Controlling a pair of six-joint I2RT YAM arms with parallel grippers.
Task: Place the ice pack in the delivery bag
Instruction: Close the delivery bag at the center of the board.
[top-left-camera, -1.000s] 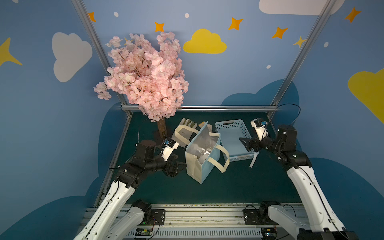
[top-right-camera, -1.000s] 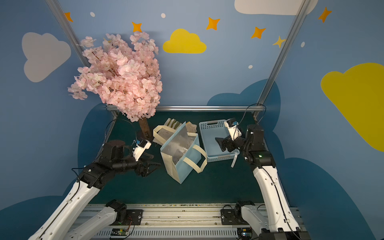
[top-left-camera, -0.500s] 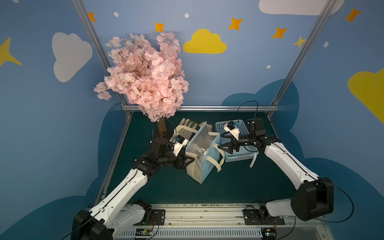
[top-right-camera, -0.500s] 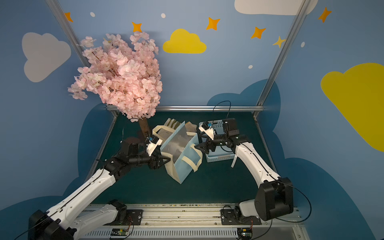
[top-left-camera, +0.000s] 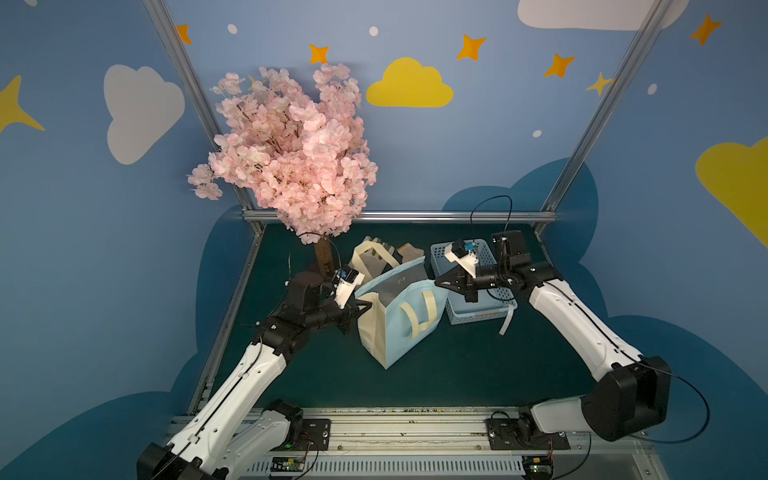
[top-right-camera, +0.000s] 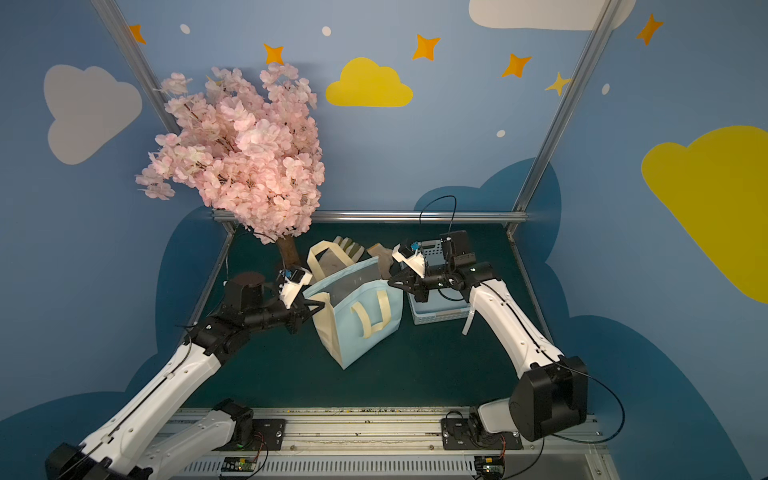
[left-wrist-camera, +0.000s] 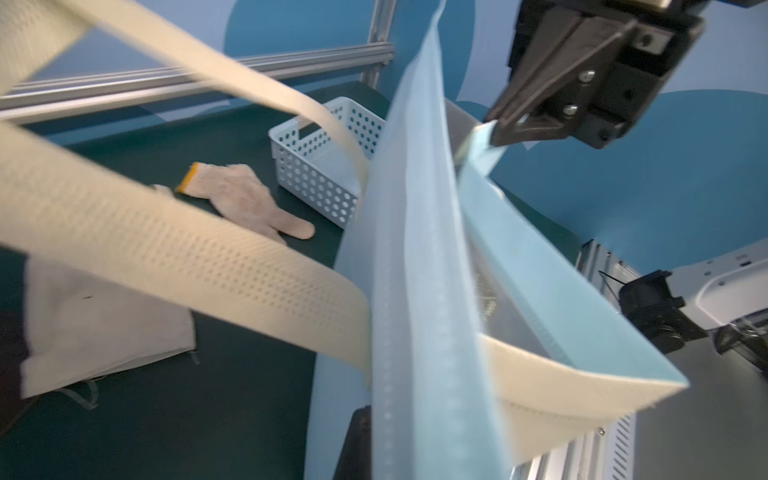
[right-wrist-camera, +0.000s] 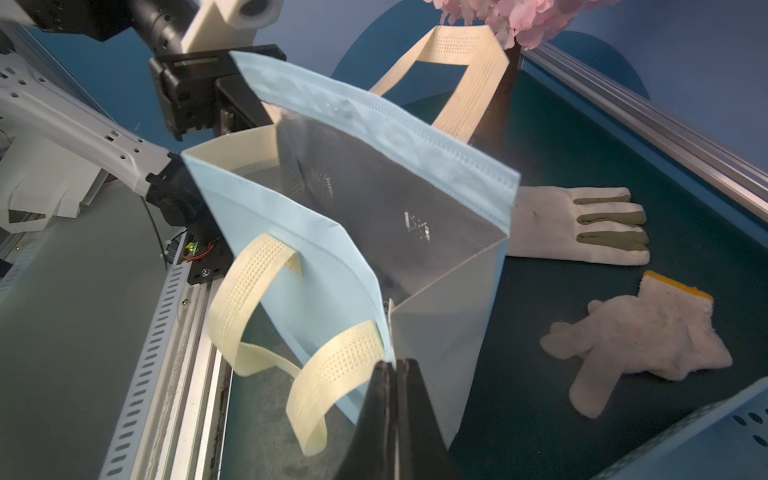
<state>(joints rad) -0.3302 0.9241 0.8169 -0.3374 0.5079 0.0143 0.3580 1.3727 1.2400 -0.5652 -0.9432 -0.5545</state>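
Next, I open each gripper and take both rims together (top-left-camera: 387, 305) with it, because my left gripper holds only the back rim and my right gripper only the front rim.
The delivery bag (top-left-camera: 399, 328) (top-right-camera: 357, 320), a light blue tote with cream handles and silver lining, stands mid-table with its mouth open. My left gripper (top-left-camera: 368, 306) (top-right-camera: 322, 307) is shut on the rim at the bag's left corner. In the left wrist view only one dark finger (left-wrist-camera: 357, 444) shows behind the blue panel (left-wrist-camera: 415, 291). My right gripper (top-left-camera: 436, 282) (right-wrist-camera: 392, 365) is shut on the rim at the opposite corner, jaws pressed together on the fabric (right-wrist-camera: 291, 232). The ice pack shows in no view.
A light blue perforated basket (top-left-camera: 478, 307) stands right of the bag, under my right arm. Two gloves (right-wrist-camera: 582, 224) (right-wrist-camera: 640, 332) lie behind the bag. A pink blossom tree (top-left-camera: 291, 153) stands at the back left, and a metal frame rail (top-left-camera: 415, 216) closes the back.
Both arms reached in from the sides to the bag. Both grippers went from open to shut on opposite corners of its rim, and the bag turned and its mouth narrowed between them.
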